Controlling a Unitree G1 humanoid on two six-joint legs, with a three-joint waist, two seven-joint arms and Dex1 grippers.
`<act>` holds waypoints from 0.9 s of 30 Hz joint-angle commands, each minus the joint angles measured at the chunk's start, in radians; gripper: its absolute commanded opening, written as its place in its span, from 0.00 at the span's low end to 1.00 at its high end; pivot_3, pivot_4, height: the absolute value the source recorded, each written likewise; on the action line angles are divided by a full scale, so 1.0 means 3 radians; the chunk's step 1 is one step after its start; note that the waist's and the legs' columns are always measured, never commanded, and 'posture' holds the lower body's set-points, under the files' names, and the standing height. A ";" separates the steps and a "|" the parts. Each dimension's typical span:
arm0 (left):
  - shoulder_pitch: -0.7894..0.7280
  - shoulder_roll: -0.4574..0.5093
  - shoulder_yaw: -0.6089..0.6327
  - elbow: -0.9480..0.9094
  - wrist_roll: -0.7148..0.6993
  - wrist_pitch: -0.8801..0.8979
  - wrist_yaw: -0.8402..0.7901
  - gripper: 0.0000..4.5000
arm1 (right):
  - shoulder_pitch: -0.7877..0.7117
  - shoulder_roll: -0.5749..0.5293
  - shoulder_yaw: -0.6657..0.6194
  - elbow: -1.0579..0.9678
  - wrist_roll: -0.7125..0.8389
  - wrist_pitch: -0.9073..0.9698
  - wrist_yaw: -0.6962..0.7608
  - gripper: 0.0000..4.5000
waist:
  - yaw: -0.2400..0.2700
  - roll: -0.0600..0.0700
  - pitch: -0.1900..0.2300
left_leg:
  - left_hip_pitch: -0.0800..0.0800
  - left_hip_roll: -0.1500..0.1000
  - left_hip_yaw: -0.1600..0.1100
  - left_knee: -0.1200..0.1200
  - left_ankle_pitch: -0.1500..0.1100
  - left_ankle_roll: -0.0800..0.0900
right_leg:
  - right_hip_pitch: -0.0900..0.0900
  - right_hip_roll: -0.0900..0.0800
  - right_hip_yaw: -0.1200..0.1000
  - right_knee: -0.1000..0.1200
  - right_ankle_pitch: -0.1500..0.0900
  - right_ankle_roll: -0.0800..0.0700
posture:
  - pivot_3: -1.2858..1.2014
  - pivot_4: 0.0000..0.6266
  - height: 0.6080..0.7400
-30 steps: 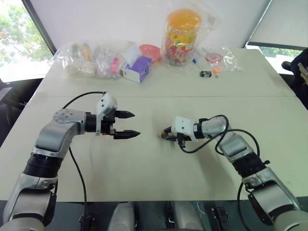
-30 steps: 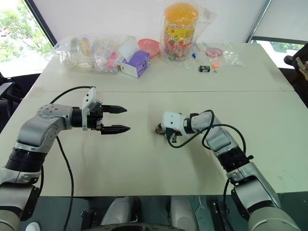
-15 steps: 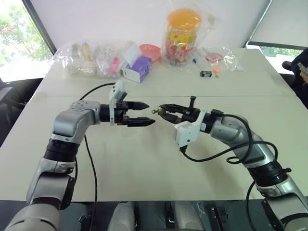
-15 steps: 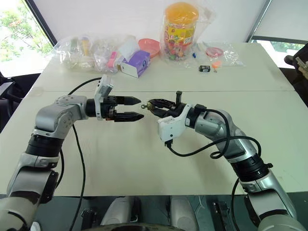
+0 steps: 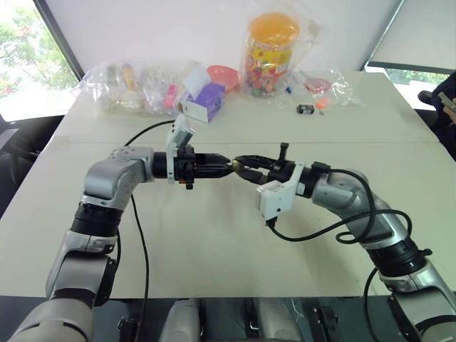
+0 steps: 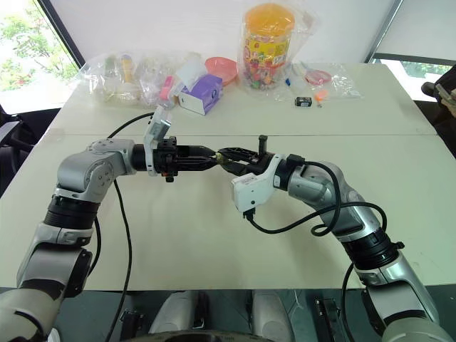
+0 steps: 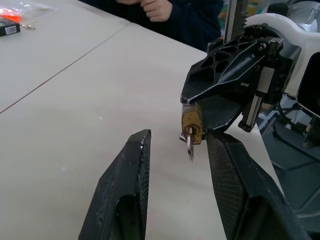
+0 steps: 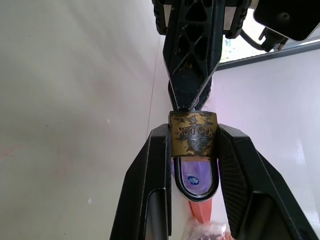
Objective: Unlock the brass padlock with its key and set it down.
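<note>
The padlock's dark shackle sits shut in its brass body, so the robot's left gripper should close on the silver key point(image 7: 190, 145) in the padlock's keyhole and turn it.
The brass padlock point(image 8: 193, 135) is a small gold-coloured block with a dark shackle loop, held in mid-air above the middle of the cream table point(image 5: 214, 235). My right gripper point(image 5: 241, 161) is shut on it, one finger on each narrow edge. A small silver key point(image 7: 189, 146) sticks out of the lock's end. My left gripper point(image 5: 222, 166) points straight at the lock from the other side. Its fingers point(image 7: 140, 150) stand a little apart on either side of the key, with a visible gap beside it.
Along the table's far edge lie clear plastic bags point(image 5: 135, 89) of small items, a purple box point(image 5: 205, 100), a pink bowl point(image 5: 222, 73), an orange-lidded jar point(image 5: 271, 53) and a small black object point(image 5: 304, 109). A person in dark clothing point(image 7: 200, 20) is beyond the table.
My right gripper lifted the padlock off the table, rolled over, then held still. My left gripper moved right up to the lock and its fingers narrowed around the key.
</note>
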 commanded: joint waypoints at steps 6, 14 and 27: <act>-0.0032 0.0001 0.0075 -0.0082 -0.0061 -0.0007 0.0002 0.31 | -0.0033 -0.0006 -0.0065 -0.0129 0.0056 -0.0040 0.0023 0.15 | 0.0000 0.0000 0.0000 | 0.0000 0.0000 0.0000 0.0000 0.0000 -0.0001 | 0.0000 0.0000 0.0000 0.0000 0.0000 0.0000 | 0.52 0.24 1.00; -0.0008 0.0048 0.0060 -0.0124 -0.0080 -0.0001 -0.0022 0.01 | -0.0049 -0.0002 -0.0075 -0.0116 0.0061 -0.0037 0.0039 0.15 | -0.0001 0.0000 0.0000 | 0.0000 0.0000 0.0000 0.0000 0.0000 -0.0001 | 0.0000 0.0000 0.0000 0.0000 0.0000 0.0000 | 0.52 0.24 1.00; -0.0020 0.0121 0.0089 -0.0106 -0.0107 0.0015 0.0007 0.11 | -0.0092 -0.0020 -0.0110 -0.0056 0.0144 -0.0038 0.0073 0.15 | 0.0000 0.0000 0.0000 | 0.0000 0.0000 0.0000 0.0000 0.0000 -0.0001 | 0.0000 0.0000 0.0000 0.0000 0.0000 0.0000 | 0.52 0.24 1.00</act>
